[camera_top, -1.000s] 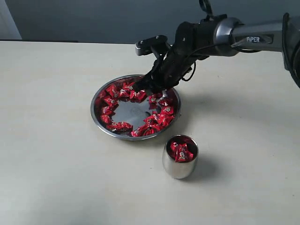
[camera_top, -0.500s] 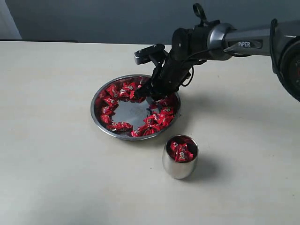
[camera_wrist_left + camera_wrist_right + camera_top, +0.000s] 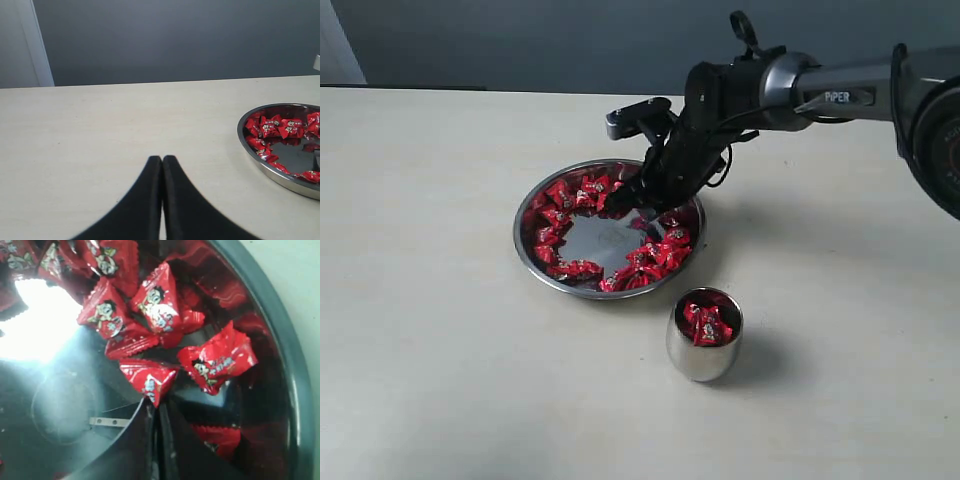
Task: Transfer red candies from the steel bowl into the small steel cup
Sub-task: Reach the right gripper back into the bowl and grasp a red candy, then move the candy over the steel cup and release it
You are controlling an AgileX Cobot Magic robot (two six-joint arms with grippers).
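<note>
Next, I drop my right gripper's red candy onto the candies already in the small steel cup point(image 3: 701, 325).
The steel bowl point(image 3: 525, 255) sits mid-table with a ring of red candies point(image 3: 560, 215) around its bare centre. My right gripper point(image 3: 625, 205) reaches down into its far side. In the right wrist view the right gripper point(image 3: 156, 407) is shut, with the corner of one red candy point(image 3: 149, 379) pinched at its tips just above the bowl floor point(image 3: 60, 405). The small steel cup point(image 3: 700, 355) stands upright in front of the bowl and holds a few red candies point(image 3: 706, 322). My left gripper point(image 3: 161, 159) is shut and empty over bare table, left of the bowl point(image 3: 280, 177).
The pale table top point(image 3: 440, 360) runs around bowl and cup. A dark wall point(image 3: 520, 40) lies behind the far table edge. The right arm point(image 3: 820, 85) stretches in from the right, above the table.
The right gripper, open over the far candies a second ago, has moved down into the bowl and closed on a candy. The bowl and cup have not moved.
</note>
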